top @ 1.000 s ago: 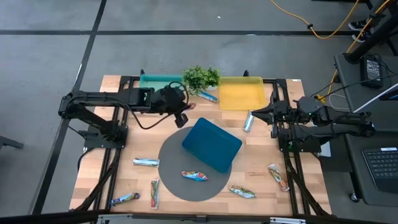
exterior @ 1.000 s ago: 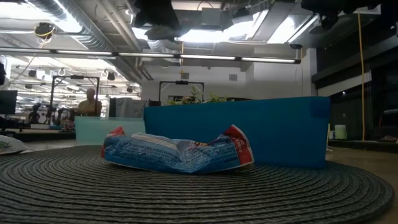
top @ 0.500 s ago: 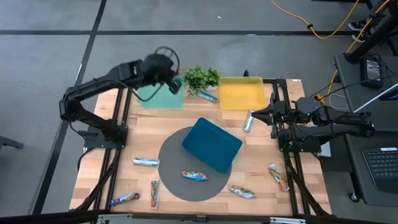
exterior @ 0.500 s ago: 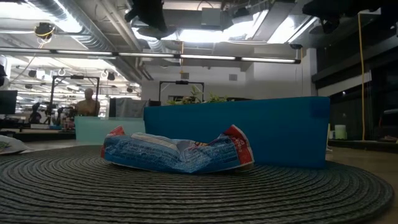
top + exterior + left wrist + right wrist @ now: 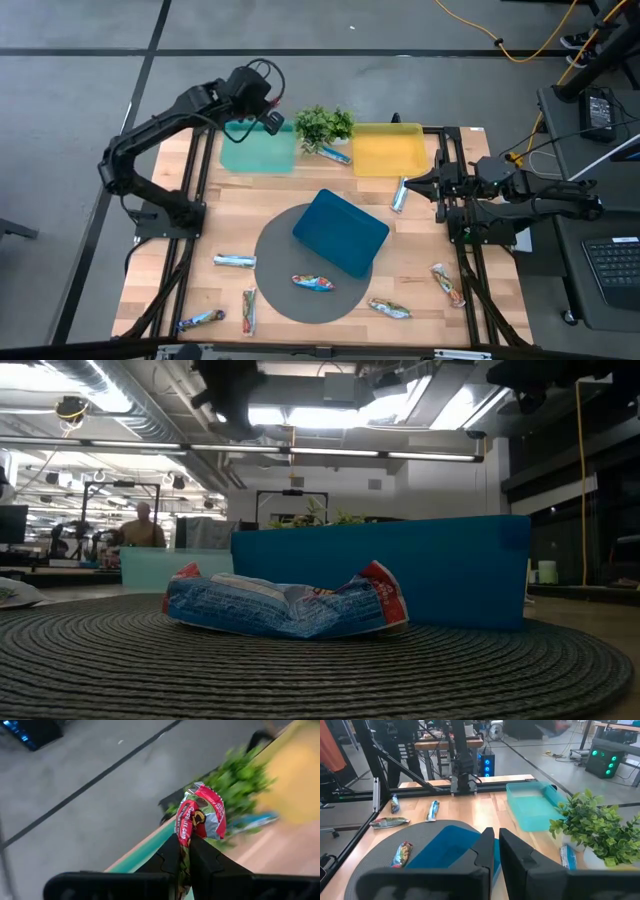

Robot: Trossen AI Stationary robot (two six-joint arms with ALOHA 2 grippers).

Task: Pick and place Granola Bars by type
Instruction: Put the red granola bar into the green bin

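Note:
Next, I release the red-printed granola bar from my left gripper near the middle of the teal tray [image 5: 255, 147].
My left gripper [image 5: 272, 122] hangs above the far edge of the teal tray [image 5: 258, 155], shut on a red-printed granola bar [image 5: 201, 814]. My right gripper [image 5: 412, 182] waits at the table's right side, shut and empty. On the grey round mat [image 5: 285, 300] lie a blue bar [image 5: 313, 283] and a tilted blue tray [image 5: 341, 232]. Several more bars lie flat on the wood, such as those at the near left [image 5: 234, 261] and the near right [image 5: 449, 284]. One bar [image 5: 400, 195] lies just in front of my right gripper. My left gripper pinches one end of the red-printed bar [image 5: 183, 836] between its two fingers. The rest of the crumpled wrapper sticks out past the fingertips. The bar is lifted clear, above the teal tray.
A yellow tray [image 5: 387, 150] stands at the far right and a small green plant [image 5: 323, 125] between the two far trays, with a blue bar [image 5: 336, 154] beside it. In the low view a person [image 5: 142, 530] shows in the room beyond the table.
My left gripper has swung from the table's middle toward the far edge and a little left, rising and tipping, and has carried the bar over the teal tray. It has stayed shut on the bar.

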